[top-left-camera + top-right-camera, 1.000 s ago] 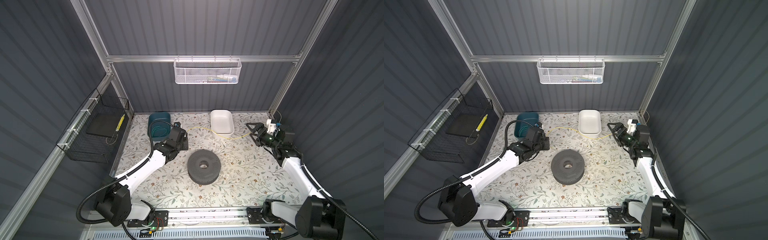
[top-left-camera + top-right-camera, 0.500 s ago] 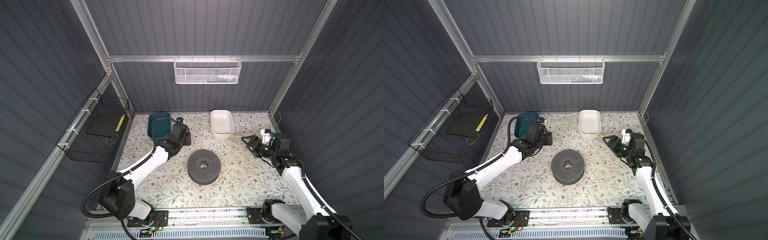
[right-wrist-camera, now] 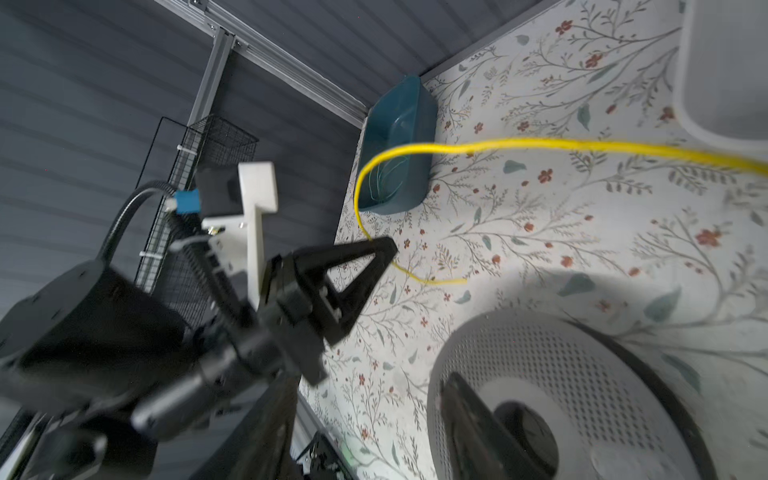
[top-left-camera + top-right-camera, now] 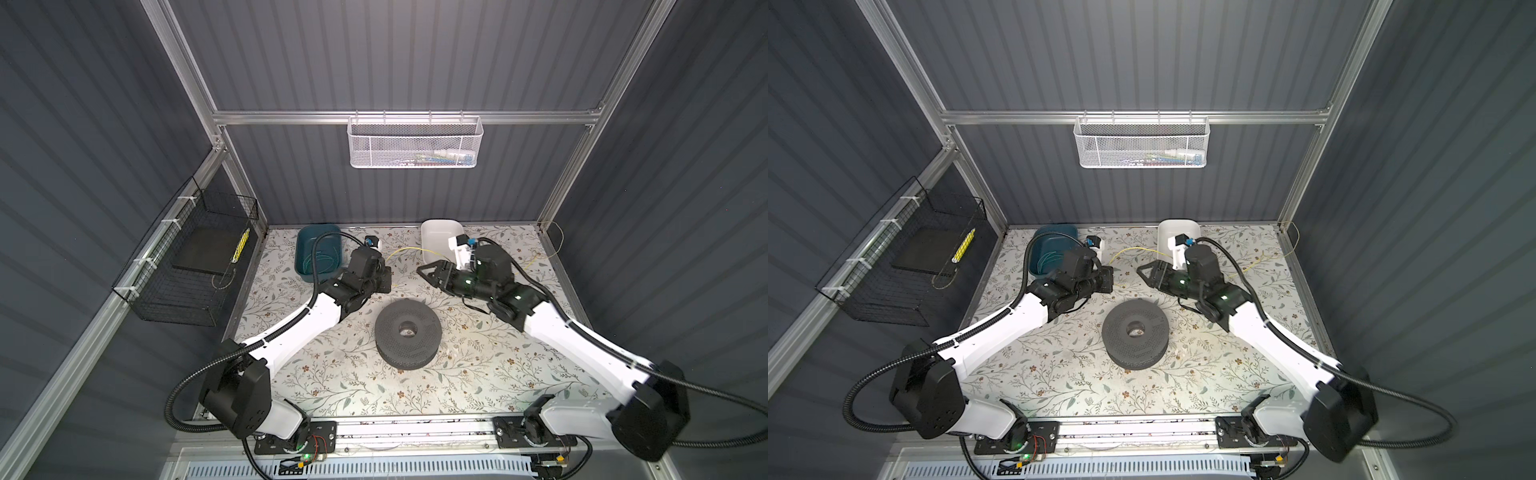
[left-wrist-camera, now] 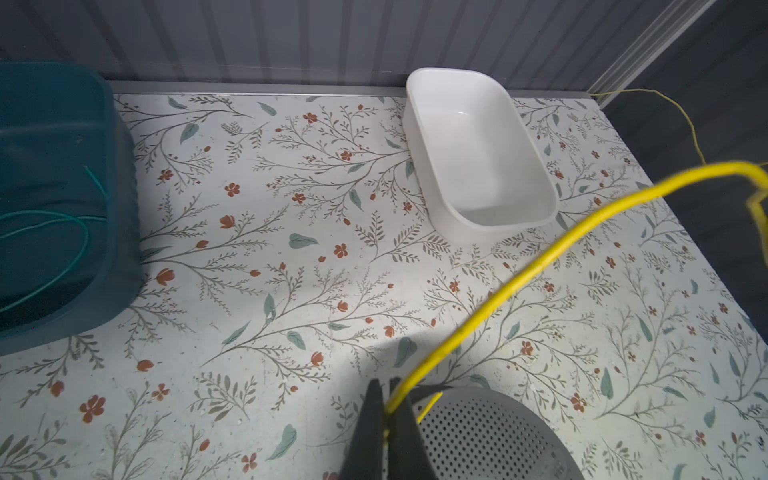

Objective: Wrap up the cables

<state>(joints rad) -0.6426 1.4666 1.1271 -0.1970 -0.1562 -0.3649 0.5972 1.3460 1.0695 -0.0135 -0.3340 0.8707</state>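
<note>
A loose tail of the yellow wire pokes past my left gripper, so my right gripper needs to hold the wire while my left gripper takes its tip (image 3: 464, 281).
The cables are one thin yellow wire (image 4: 409, 249) (image 4: 1133, 249). It runs from the back right corner, past the white bin, to my left gripper (image 4: 384, 279) (image 4: 1111, 277). That gripper is shut on the wire near its end. In the left wrist view the wire (image 5: 519, 278) rises from between the closed jaws (image 5: 388, 401). In the right wrist view a short free end of the wire (image 3: 498, 143) pokes past the left fingertip. My right gripper (image 4: 420, 272) (image 4: 1140, 270) (image 3: 370, 386) is open and empty. It points at the left gripper, above the grey perforated spool (image 4: 407, 338) (image 3: 561, 374).
A teal bin (image 4: 320, 227) holding a thin green wire stands at the back left. A white bin (image 4: 436, 230) stands at the back centre. A black wire basket (image 4: 187, 266) hangs on the left wall. A white mesh basket (image 4: 415, 143) hangs on the back wall.
My right arm has swung from the back right corner toward the centre, its jaws narrowing. The left gripper has shifted a little to the right with the wire.
</note>
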